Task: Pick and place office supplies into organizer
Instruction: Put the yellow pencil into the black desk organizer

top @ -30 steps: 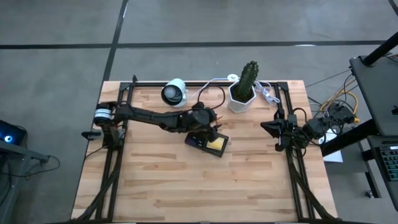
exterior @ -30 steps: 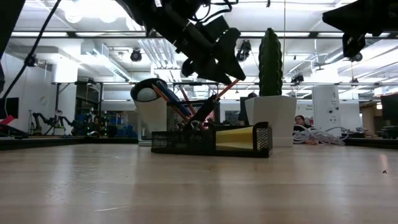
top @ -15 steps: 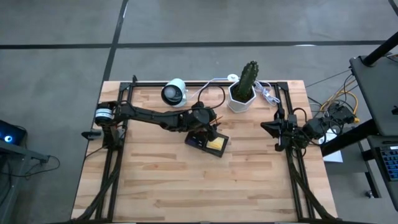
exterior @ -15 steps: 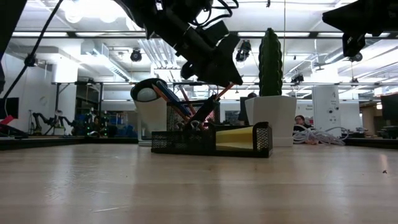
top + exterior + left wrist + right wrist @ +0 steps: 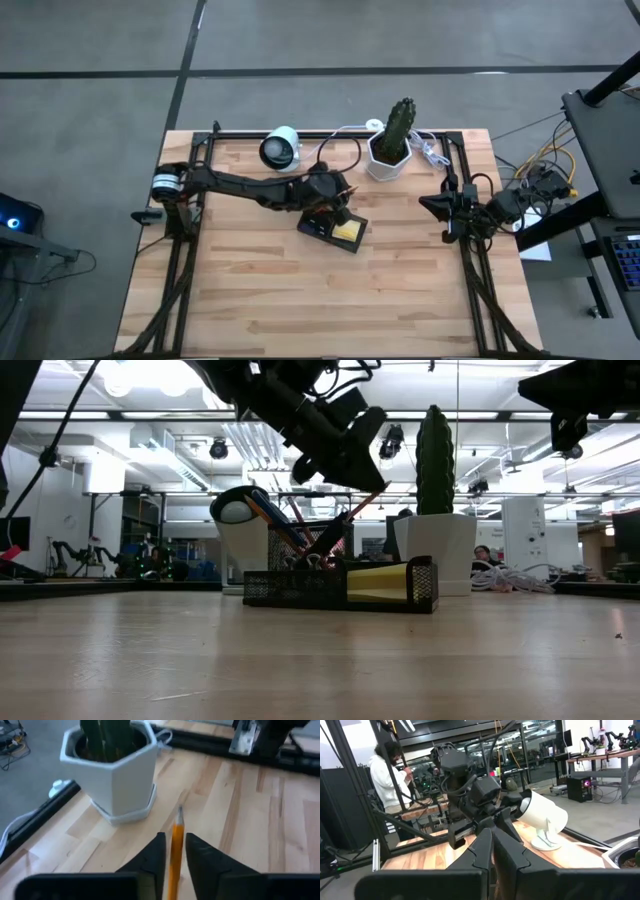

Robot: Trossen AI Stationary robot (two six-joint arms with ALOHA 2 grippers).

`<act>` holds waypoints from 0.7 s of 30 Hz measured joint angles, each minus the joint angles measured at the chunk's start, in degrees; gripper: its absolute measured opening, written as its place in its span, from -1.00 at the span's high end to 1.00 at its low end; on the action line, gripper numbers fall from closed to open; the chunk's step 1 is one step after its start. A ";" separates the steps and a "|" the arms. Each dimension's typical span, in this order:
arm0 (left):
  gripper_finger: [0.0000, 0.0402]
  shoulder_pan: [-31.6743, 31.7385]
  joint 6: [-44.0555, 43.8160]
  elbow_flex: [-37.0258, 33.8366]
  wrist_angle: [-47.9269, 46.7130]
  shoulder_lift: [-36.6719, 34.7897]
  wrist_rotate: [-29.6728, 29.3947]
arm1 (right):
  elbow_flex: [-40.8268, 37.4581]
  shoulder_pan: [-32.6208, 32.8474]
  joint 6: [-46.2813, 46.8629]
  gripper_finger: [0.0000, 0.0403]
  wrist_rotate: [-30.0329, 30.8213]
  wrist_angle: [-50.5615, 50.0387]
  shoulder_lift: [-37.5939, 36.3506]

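Observation:
I hold the leaning orange pencil near its point with my left gripper, so next I open, take the pencil's body farther down (image 5: 365, 504) and lift it more upright.
The black mesh organizer (image 5: 335, 230) (image 5: 340, 585) stands mid-table with a yellow sticky-note pad (image 5: 378, 582) in its right compartment. Several pens and pencils (image 5: 290, 525) lean in its cup. One orange pencil (image 5: 362, 505) (image 5: 175, 845) leans up to the right out of the cup. My left gripper (image 5: 340, 197) (image 5: 174, 842) hangs above the organizer, shut on that pencil. My right gripper (image 5: 445, 215) (image 5: 492, 845) waits shut at the table's right edge, touching nothing. My left gripper pinches the orange pencil between its two fingers on the upper shaft (image 5: 175, 851), just below the sharpened point (image 5: 180, 810), which sticks out past the fingertips. The fingers come from the table's left, slanting down. The pencil leans, its lower end in the organizer's cup.
A white hexagonal pot with a cactus (image 5: 390, 150) (image 5: 112, 770) stands just beyond the organizer toward the far edge. A white round lamp (image 5: 281, 147) sits at the far left and white cables (image 5: 430, 150) at the far right. Bare wood lies toward the near edge.
My left gripper has stayed above the organizer and drawn its fingers together on the orange pencil. The pencil still leans in the cup as before.

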 joint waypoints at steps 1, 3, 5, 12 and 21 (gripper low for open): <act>0.74 0.00 -0.03 0.00 0.49 -0.21 0.00 | 0.02 0.00 0.00 0.96 0.02 0.00 0.00; 0.83 0.00 -0.02 0.01 0.51 -0.42 0.00 | 0.02 0.00 0.02 0.96 0.02 0.00 0.00; 0.91 0.00 -0.03 0.07 0.45 -0.42 0.01 | 0.01 0.00 0.01 0.96 0.02 0.00 0.00; 0.97 0.00 -0.09 0.00 0.20 -0.42 0.07 | 0.02 0.00 0.02 0.96 0.02 0.00 0.00; 1.00 0.00 -0.11 0.00 0.23 -0.42 0.04 | 0.02 0.00 0.02 0.96 0.04 0.00 0.00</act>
